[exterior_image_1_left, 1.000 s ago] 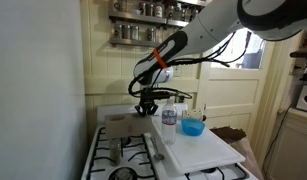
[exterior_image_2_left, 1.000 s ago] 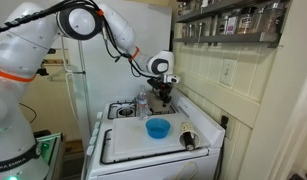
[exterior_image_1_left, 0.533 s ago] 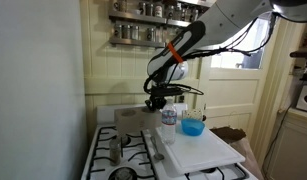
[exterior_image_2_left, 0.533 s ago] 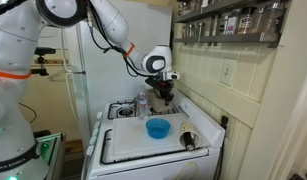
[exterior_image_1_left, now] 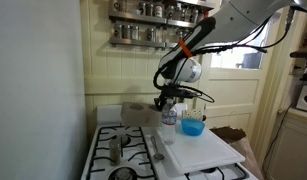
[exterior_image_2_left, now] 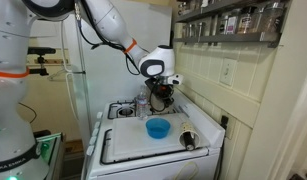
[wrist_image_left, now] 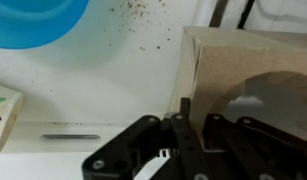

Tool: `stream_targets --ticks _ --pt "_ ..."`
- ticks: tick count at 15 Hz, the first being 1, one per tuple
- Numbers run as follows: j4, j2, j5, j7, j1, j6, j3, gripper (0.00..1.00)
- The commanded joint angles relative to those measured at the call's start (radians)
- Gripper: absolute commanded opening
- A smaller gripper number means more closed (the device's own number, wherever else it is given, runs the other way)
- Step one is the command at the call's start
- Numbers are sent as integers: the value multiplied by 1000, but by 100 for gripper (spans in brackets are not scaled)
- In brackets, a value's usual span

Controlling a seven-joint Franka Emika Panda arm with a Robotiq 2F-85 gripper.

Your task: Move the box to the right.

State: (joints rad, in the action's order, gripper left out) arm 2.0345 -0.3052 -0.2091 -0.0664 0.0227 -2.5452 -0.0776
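The box, now held above the rear of the stove, will be let go by my gripper just behind the clear bottle (exterior_image_1_left: 160, 115), where it will sit at the rear of the white board.
The box (wrist_image_left: 255, 72) is greyish-tan with a raised edge and fills the right of the wrist view. My gripper (wrist_image_left: 183, 108) is shut on its left edge, one finger on each side of the wall. In an exterior view the box (exterior_image_1_left: 140, 115) hangs from the gripper (exterior_image_1_left: 163, 103), held above the rear of the stove. In an exterior view the gripper (exterior_image_2_left: 161, 99) hovers at the back of the stove top, and the box is mostly hidden behind it.
A blue bowl (exterior_image_1_left: 193, 127) (exterior_image_2_left: 158, 128) (wrist_image_left: 38, 20) sits on a large white board (exterior_image_1_left: 200, 150) (exterior_image_2_left: 133, 147). A clear bottle (exterior_image_1_left: 170, 116) stands close beside the gripper. Stove grates (exterior_image_1_left: 118, 150) lie alongside the board. A spice shelf (exterior_image_1_left: 153, 30) hangs on the wall above.
The gripper has carried the box to the right and slightly up from the rear burner, towards the bottle and the white board. The bowl and board have not moved.
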Motion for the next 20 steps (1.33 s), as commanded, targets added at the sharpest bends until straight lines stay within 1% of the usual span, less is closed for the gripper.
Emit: stream_targets --ticks 1,3,7,10,11,12,13,15,18,20 --pt "52 47 -85 38 19 -15 1 2" --pt "55 59 -63 109 8 -12 29 2" --pt "51 73 46 269 -23 -7 92 2" --pt "31 66 95 363 -34 15 117 2" --pt "18 50 58 291 -13 2 98 7" --pt "18 50 70 312 -16 2 104 7" --pt "18 50 76 323 -18 2 106 2" --pt "7 40 53 273 1 3 100 2" --pt "-15 12 81 251 11 5 117 2" --pt "-36 -14 66 238 21 15 120 2"
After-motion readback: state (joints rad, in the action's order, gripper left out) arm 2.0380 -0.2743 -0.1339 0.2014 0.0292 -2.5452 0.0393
